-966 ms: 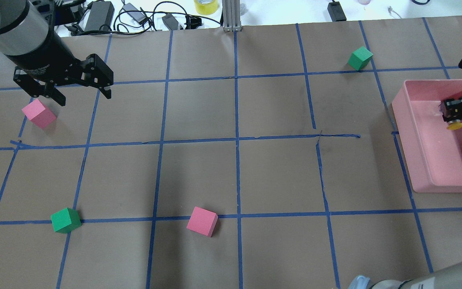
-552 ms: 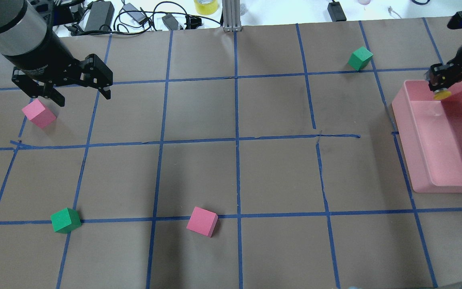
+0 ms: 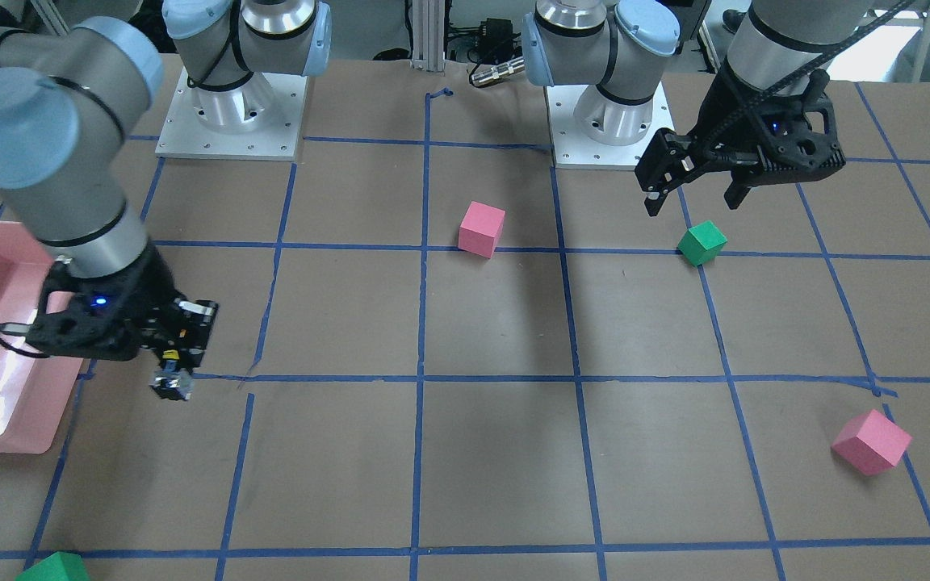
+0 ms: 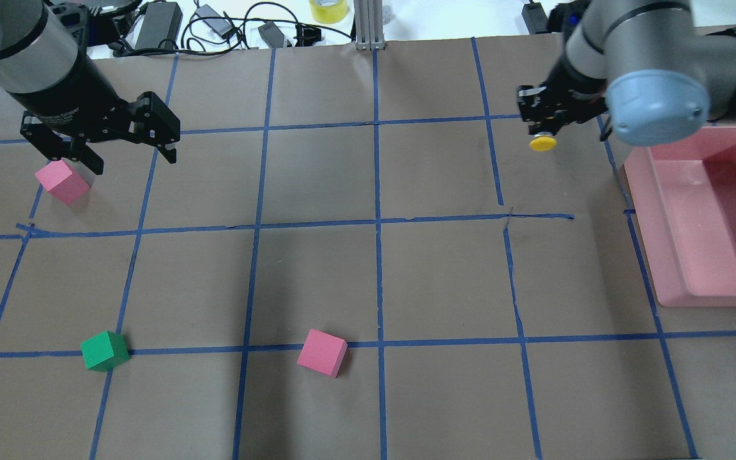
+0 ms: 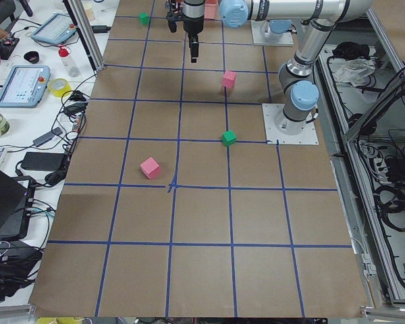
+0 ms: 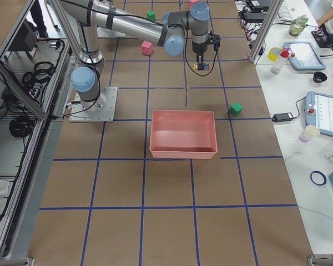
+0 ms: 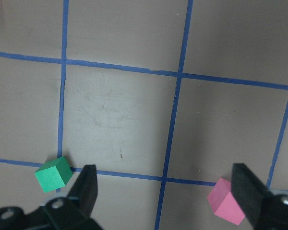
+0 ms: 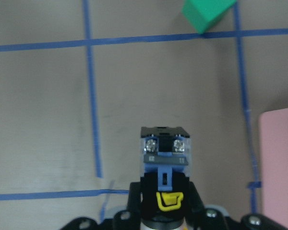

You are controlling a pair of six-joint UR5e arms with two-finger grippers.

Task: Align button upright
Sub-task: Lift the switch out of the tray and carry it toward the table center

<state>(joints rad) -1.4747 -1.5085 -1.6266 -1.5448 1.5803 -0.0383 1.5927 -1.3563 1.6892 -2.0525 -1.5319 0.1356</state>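
The button will go down on its side beside the blue tape crossing in the middle of the table (image 3: 437, 376), where my right gripper should set it and let go.
The button (image 4: 543, 142) has its yellow cap showing below the fingers of my right gripper (image 4: 539, 121), which is shut on it and holds it above the table, left of the pink tray (image 4: 662, 217). The right wrist view shows the button's terminal block (image 8: 164, 153) between the fingers, pointing away from the camera. The front view shows the right gripper (image 3: 180, 359) beside the tray's corner (image 3: 5, 424). My left gripper (image 4: 130, 153) is open and empty, high over the table near a pink cube (image 4: 61, 182).
A green cube (image 4: 105, 350) and a pink cube (image 4: 322, 352) lie near the front. Another green cube (image 8: 206, 12) lies beyond the button. The left wrist view shows a green cube (image 7: 53, 173) and a pink cube (image 7: 225, 201). Cables lie past the far edge.
My right gripper has carried the button up out of the pink tray and leftward over the table. The left arm has barely moved.
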